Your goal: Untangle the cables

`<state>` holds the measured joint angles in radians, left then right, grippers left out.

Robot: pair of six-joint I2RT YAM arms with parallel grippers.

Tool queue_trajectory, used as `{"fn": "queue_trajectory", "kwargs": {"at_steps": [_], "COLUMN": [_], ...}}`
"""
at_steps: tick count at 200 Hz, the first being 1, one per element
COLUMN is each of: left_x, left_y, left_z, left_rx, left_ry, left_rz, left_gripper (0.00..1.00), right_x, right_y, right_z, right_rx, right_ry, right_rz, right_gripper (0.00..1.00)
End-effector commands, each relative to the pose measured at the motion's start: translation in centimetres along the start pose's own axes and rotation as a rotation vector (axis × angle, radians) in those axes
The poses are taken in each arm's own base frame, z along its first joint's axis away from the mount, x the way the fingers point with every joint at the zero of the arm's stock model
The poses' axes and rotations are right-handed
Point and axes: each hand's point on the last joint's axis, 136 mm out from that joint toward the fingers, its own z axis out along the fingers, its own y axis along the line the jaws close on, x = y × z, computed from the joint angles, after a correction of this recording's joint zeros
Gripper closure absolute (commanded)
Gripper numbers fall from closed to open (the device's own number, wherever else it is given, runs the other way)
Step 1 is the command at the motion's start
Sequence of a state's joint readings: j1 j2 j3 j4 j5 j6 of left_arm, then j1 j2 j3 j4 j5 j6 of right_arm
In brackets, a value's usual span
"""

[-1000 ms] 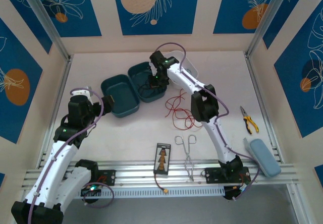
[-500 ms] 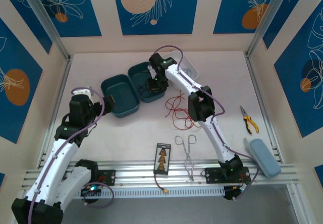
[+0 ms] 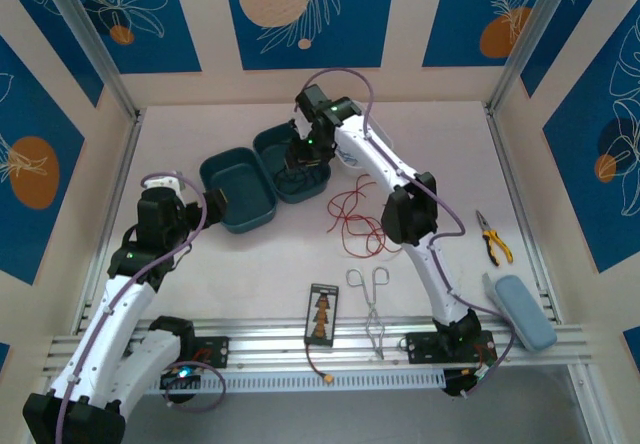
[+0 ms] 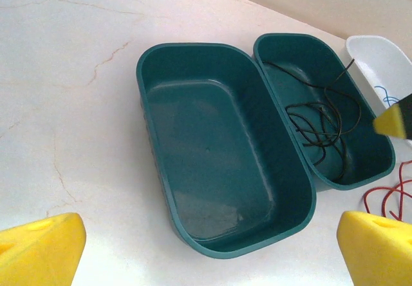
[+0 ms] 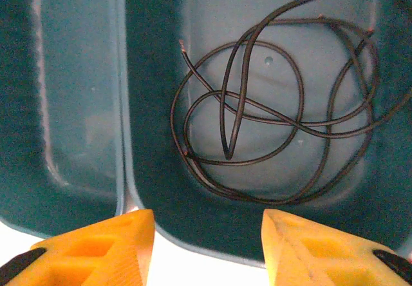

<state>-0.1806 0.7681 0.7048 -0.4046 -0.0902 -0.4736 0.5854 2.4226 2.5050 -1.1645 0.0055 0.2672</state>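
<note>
The black cable's loose end sticks out over the rim of its teal tray, so next my right gripper grips the cable's bend (image 5: 228,152) and tucks it into the tray first.
A black cable (image 5: 277,125) lies in loose loops inside the right teal tray (image 5: 161,221). My right gripper (image 5: 209,247) hovers open just above that tray's near rim, nothing between its yellow fingers (image 5: 96,247). In the top view the right gripper (image 3: 298,169) is over this tray (image 3: 285,139). A red cable (image 3: 352,219) lies tangled on the table beside it. The left gripper (image 4: 209,260) stands open before the empty left teal tray (image 4: 161,189). It also sees the black cable (image 4: 322,122), the red cable (image 4: 386,199) and a blue cable (image 4: 385,95) in a white tray (image 4: 386,60).
Silver forceps (image 3: 370,299) and a small black board (image 3: 322,314) lie near the front rail. Yellow-handled pliers (image 3: 492,236) and a blue-grey case (image 3: 520,311) sit at the right. Walls close in the table on three sides.
The right arm's wrist has shifted slightly back and up over the right teal tray, and its elbow has swung to the right. The left arm has stayed put.
</note>
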Motion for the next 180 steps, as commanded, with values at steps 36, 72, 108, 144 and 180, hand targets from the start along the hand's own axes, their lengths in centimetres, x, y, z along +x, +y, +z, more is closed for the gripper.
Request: {"fn": "queue_trajectory", "kwargs": {"at_steps": [36,72,108,144,180], "left_x": [-0.7,-0.6,-0.5,-0.2,0.1], "left_y": [0.1,0.2,0.2,0.3,0.6], "left_z": [-0.3,-0.4,-0.3,-0.1,-0.1], "left_rx": [-0.008,-0.012,-0.011,-0.015,-0.027], "left_ry": [-0.024,-0.021,-0.021,-0.011,-0.007], "left_rz": [-0.014,-0.010,-0.012,-0.013,-0.009], "left_gripper": [0.00,0.00,0.00,0.00,0.00], "right_x": [-0.9,-1.6,-1.8,-1.8,-1.9], "right_y": [-2.3,-2.6,-1.3,0.1,-0.2], "right_z": [-3.2,-3.2,-1.9,1.1,3.4], "right_rx": [0.187,0.214,0.135,0.131,0.150], "right_ry": [-0.100,-0.136,-0.129,-0.110,-0.096], "right_rz": [0.057,0.065,0.066,-0.002,-0.041], "right_gripper": [0.53,0.54,0.53,0.53,0.55]}}
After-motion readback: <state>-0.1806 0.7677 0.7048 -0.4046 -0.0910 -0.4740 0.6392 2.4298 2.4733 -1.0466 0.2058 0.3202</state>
